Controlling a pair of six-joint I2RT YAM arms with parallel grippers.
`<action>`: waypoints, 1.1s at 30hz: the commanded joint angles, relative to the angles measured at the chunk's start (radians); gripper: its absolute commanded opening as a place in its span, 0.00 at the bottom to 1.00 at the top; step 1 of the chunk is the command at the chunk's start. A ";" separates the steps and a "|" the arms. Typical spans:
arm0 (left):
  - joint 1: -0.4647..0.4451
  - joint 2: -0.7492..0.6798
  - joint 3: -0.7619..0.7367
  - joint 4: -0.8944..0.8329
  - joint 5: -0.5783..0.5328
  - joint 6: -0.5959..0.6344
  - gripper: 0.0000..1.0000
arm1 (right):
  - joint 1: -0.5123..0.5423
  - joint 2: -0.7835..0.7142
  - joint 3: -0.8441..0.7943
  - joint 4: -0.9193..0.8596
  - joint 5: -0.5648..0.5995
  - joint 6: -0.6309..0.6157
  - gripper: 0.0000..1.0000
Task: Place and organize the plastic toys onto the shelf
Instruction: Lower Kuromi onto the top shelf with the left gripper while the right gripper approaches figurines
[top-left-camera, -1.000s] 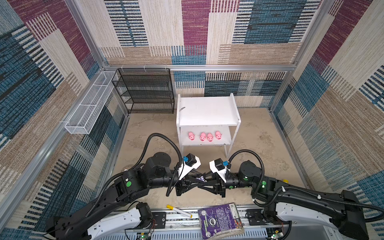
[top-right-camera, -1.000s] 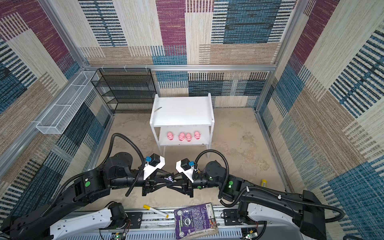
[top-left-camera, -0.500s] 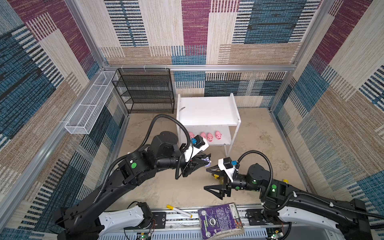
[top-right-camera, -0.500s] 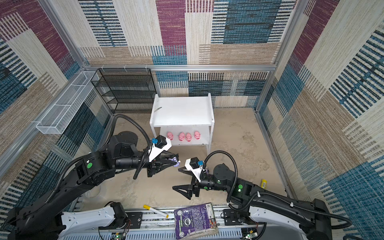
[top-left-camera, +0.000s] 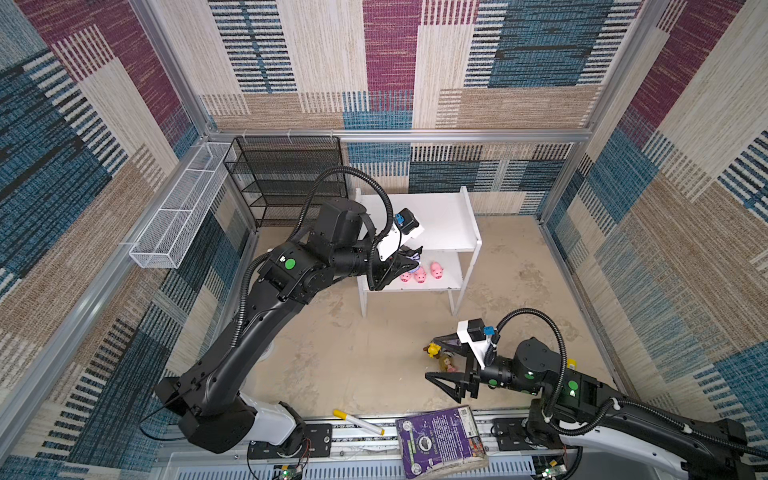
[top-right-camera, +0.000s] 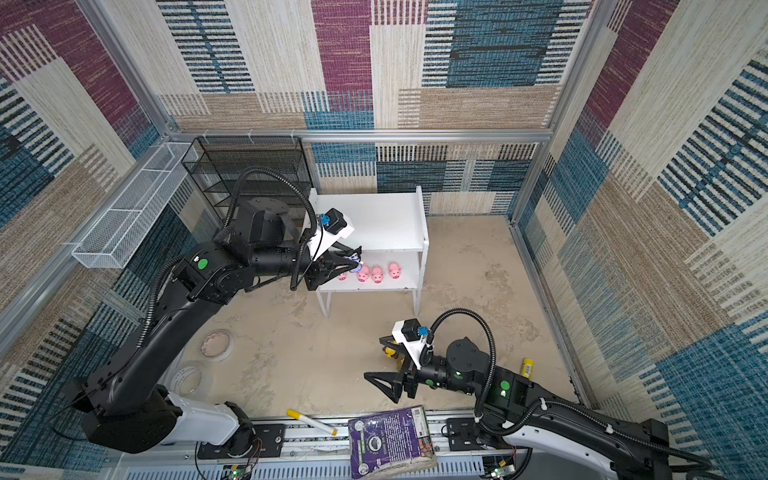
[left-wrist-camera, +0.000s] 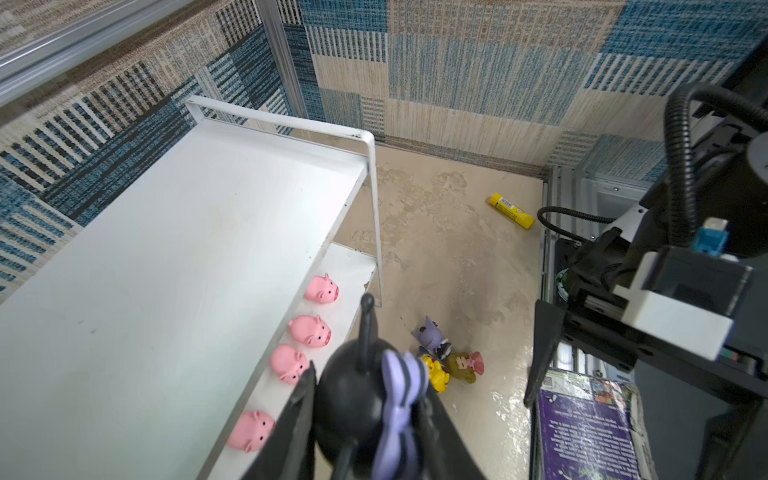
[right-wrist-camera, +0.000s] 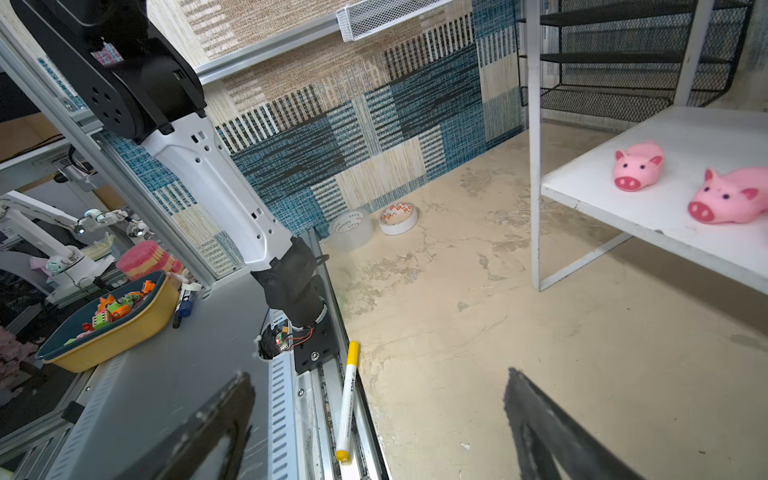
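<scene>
Next, I let go of the black-purple eared toy, now held at the shelf's front edge, with my left gripper on the white shelf's top board (top-left-camera: 378, 225), near the black mesh rack.
My left gripper (left-wrist-camera: 365, 395) is shut on the black-purple eared toy (left-wrist-camera: 357, 399), held at the front edge of the white shelf (top-left-camera: 440, 224) at about the height of its top board. Several pink pigs (left-wrist-camera: 311, 329) stand in a row on that lower board (top-right-camera: 377, 274). The lilac eared toy (left-wrist-camera: 430, 334), the yellow toy (left-wrist-camera: 434, 372) and the blonde girl (left-wrist-camera: 463, 365) lie together on the floor. My right gripper (top-left-camera: 431, 357) is open in the air, well above the floor and that group, nothing between its fingers (right-wrist-camera: 232, 399).
A black mesh rack (top-left-camera: 291, 178) and a white wire basket (top-left-camera: 178, 216) stand at the back left. A purple book (top-left-camera: 440, 440) and a yellow-capped marker (top-left-camera: 357, 422) lie on the front rail. Two tape rolls (top-right-camera: 216, 345) are at the left, a yellow tube (left-wrist-camera: 511, 210) at the right.
The two grippers met at the front middle; the right one opened and drew back to the right. My left arm carried the black-purple toy up to the shelf front.
</scene>
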 joint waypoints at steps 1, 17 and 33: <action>0.035 0.034 0.048 -0.057 0.008 0.052 0.18 | 0.000 0.001 0.003 0.000 0.019 0.003 0.95; 0.223 0.133 0.156 -0.079 0.075 0.096 0.17 | 0.004 0.163 0.257 -0.117 0.512 -0.105 0.96; 0.297 0.286 0.349 -0.249 0.116 0.182 0.17 | 0.003 0.213 0.352 -0.184 0.523 -0.134 0.97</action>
